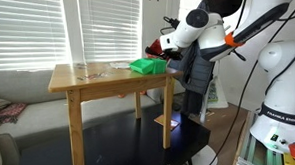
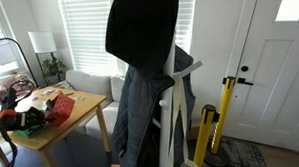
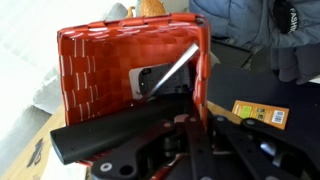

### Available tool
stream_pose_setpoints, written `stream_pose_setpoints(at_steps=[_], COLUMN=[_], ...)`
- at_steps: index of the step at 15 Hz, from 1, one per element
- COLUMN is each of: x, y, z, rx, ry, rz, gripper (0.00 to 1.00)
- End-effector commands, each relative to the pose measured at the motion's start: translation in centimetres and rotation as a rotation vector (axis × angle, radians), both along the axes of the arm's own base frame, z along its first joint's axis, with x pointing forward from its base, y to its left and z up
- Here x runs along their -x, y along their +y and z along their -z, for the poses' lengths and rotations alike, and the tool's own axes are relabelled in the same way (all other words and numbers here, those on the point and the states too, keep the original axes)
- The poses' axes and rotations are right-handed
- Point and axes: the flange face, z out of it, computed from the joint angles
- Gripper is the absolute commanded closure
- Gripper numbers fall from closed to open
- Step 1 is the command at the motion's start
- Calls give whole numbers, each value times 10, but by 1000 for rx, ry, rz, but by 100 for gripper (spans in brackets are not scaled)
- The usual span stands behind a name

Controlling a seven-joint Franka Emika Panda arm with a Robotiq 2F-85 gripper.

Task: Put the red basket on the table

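My gripper will set the red basket down and let go of it on the tabletop [image 1: 149, 56] behind the bright green basket.
The red basket [image 3: 100, 60] fills the wrist view, a woven bright red container with its open top toward the camera. My gripper [image 3: 192, 108] is shut on its side wall, with one finger inside and one outside. In an exterior view the gripper [image 1: 169, 42] holds the red basket [image 1: 157, 46] just above the far right end of the light-brown wooden table [image 1: 87, 80]. The table also shows in the exterior view from the other side [image 2: 85, 104], where the gripper holds the red basket at its left end, with the green basket beneath it.
A bright green basket [image 1: 147, 65] and small clutter [image 1: 92, 67] lie on the tabletop. A coat rack with a grey jacket [image 1: 197, 75] stands right of the table and blocks much of an exterior view [image 2: 145, 104]. A low black platform [image 1: 140, 143] lies below.
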Motion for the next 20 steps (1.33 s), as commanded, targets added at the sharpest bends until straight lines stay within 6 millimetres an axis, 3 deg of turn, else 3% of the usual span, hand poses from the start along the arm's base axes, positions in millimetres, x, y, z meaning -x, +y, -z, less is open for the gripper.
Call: stream_pose_setpoints(at_steps=[1, 8, 17, 18, 20], x=[-13, -26, -42, -43, -46], y=[1, 7, 32, 34, 36], z=[-7, -10, -16, -17, -18], rx=[-42, -88, -59, -61, -57], ry=[72, 164, 191, 191, 180], rz=[-68, -165, -305, -314, -312], gripper=[99, 99, 99, 71, 63])
